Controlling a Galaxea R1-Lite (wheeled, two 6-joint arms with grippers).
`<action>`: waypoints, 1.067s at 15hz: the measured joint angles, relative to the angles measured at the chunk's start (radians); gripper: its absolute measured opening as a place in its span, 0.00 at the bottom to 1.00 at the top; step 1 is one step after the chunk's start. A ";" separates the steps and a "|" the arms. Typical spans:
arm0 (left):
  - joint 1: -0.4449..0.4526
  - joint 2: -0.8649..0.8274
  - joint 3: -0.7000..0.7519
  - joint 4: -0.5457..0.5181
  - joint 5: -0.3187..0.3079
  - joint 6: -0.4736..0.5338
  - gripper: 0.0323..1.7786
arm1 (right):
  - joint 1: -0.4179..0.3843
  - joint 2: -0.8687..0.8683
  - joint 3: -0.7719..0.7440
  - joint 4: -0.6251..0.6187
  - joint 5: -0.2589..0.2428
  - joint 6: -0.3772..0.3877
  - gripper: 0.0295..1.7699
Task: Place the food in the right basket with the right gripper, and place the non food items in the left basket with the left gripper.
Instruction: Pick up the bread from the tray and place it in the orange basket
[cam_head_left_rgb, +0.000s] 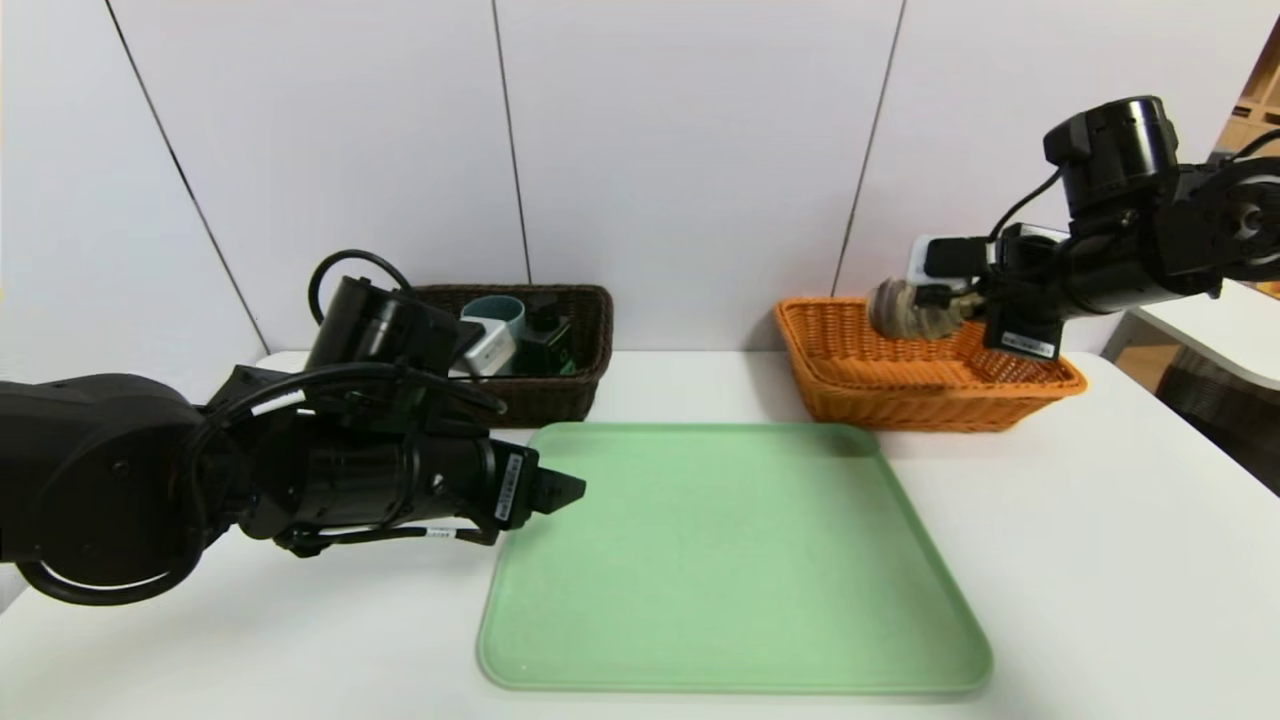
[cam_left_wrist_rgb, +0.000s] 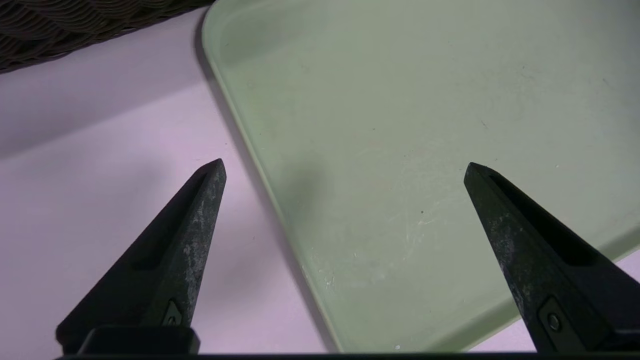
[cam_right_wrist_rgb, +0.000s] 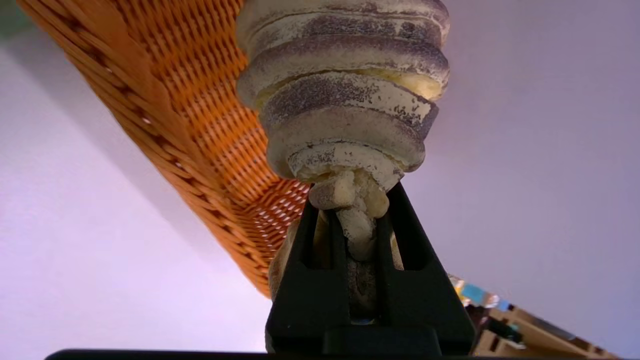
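Note:
I need to release the spiral food piece from my right gripper inside the orange wicker basket's end (cam_head_left_rgb: 873, 356) closest to the dark brown basket.
My right gripper (cam_head_left_rgb: 955, 306) is shut on a ridged, grey-and-cream spiral shell-shaped food piece (cam_head_left_rgb: 900, 310), holding it by its narrow end (cam_right_wrist_rgb: 350, 210) above the orange wicker basket (cam_head_left_rgb: 860, 385) at the back right. The shell's wide ribbed body (cam_right_wrist_rgb: 345, 95) hangs over the basket's inside (cam_right_wrist_rgb: 200, 100). The dark brown basket (cam_head_left_rgb: 590, 330) at the back left holds a teal cup (cam_head_left_rgb: 497, 312) and dark items (cam_head_left_rgb: 548, 340). My left gripper (cam_head_left_rgb: 560, 490) hovers open over the near-left edge of the green tray (cam_head_left_rgb: 730, 560), nothing between its fingers (cam_left_wrist_rgb: 195, 225).
The tray (cam_left_wrist_rgb: 400, 125) lies bare in the middle of the white table (cam_head_left_rgb: 1100, 550). White wall panels stand close behind both baskets. Another white surface (cam_head_left_rgb: 1210, 340) and clutter show beyond the table's right side.

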 joint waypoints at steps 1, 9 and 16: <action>0.000 0.007 0.000 -0.005 0.001 -0.001 0.95 | -0.004 0.018 -0.020 0.000 0.000 -0.026 0.09; 0.000 0.042 -0.001 -0.056 -0.001 -0.002 0.95 | -0.026 0.207 -0.150 -0.002 -0.031 -0.127 0.09; 0.002 0.048 -0.001 -0.056 -0.001 -0.004 0.95 | -0.021 0.321 -0.258 0.012 -0.024 -0.061 0.34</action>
